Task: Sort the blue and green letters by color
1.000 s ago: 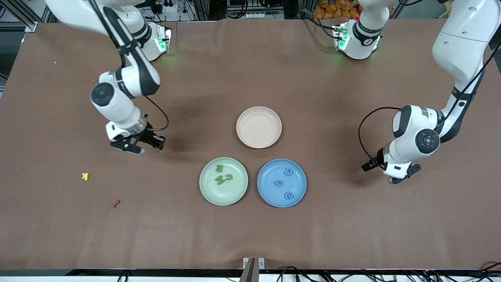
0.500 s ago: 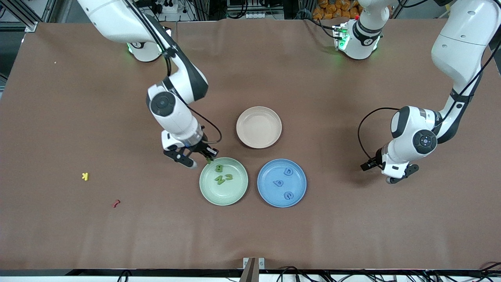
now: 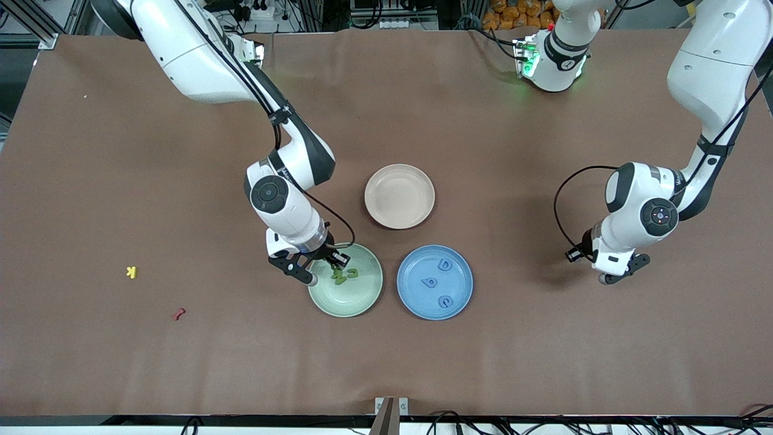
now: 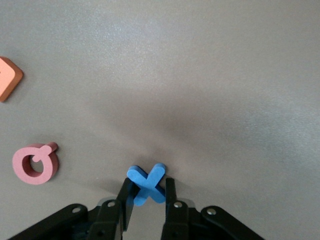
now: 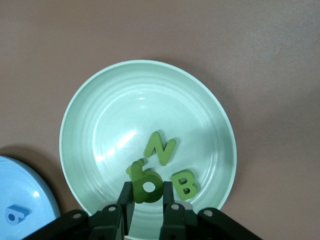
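I need to release the blue X with my left gripper in the gap [image 3: 444, 283] between the blue letters on the blue plate.
My right gripper [image 3: 326, 270] is shut on a green letter [image 5: 148, 186] and holds it low over the green plate [image 3: 356, 307], at the plate's edge toward the right arm's end. In the right wrist view the plate [image 5: 120, 110] holds a green N [image 5: 160, 148], a green B [image 5: 184, 185] and a third green letter [image 5: 134, 169], partly hidden by the held one. The blue plate [image 3: 462, 302] holds three blue letters [image 3: 429, 282]. My left gripper [image 3: 616, 270] is shut on a blue X [image 4: 146, 184], low over the table toward the left arm's end.
An empty beige plate [image 3: 399, 196] stands farther from the front camera than the two coloured plates. A yellow K [image 3: 131, 272] and a small red piece [image 3: 179, 313] lie toward the right arm's end. A pink Q [image 4: 35, 163] and an orange letter [image 4: 7, 77] lie near the blue X.
My right arm has carried the green letter from the right arm's end of the table to over the green plate. My left gripper has barely shifted.
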`<state>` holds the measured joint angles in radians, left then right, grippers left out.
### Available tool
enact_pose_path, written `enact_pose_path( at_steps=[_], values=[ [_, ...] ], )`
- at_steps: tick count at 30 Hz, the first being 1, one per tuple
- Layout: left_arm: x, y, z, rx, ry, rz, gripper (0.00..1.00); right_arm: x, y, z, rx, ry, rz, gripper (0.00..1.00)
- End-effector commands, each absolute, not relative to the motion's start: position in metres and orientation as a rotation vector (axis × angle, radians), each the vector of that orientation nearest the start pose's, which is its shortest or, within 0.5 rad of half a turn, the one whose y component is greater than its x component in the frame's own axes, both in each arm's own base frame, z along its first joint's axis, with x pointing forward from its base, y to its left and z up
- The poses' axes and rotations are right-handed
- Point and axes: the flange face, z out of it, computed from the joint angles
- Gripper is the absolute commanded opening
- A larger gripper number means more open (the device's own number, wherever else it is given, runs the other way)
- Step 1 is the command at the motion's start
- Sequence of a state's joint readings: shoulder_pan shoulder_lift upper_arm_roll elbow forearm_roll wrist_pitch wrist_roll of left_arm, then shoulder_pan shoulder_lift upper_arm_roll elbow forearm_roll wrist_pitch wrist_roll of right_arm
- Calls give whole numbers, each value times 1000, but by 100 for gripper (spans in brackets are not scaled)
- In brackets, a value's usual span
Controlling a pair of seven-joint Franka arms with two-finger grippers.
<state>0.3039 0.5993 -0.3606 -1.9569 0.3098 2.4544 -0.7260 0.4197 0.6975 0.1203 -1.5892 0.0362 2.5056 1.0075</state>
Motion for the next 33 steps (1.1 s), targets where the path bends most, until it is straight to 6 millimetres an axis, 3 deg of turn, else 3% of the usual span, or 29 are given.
enact_pose_path(
  at_steps=[1, 9, 15, 21, 33],
  values=[
    [611, -28, 177, -3048, -702, 53, 11, 632, 359, 260, -2790, 792, -155, 100],
    [631, -44, 201, -3066, -744, -30, 11, 640, 348, 296, -2763, 788, -203, 100],
    [640, -101, 223, -3086, -767, -95, 11, 640, 324, 349, -2783, 800, -199, 100],
    [641, -186, 233, -3110, -813, -137, 11, 627, 284, 427, -2848, 758, -143, 100],
    [638, -314, 240, -3175, -896, -186, 11, 561, 203, 576, -3002, 446, -114, 100]
  ],
)
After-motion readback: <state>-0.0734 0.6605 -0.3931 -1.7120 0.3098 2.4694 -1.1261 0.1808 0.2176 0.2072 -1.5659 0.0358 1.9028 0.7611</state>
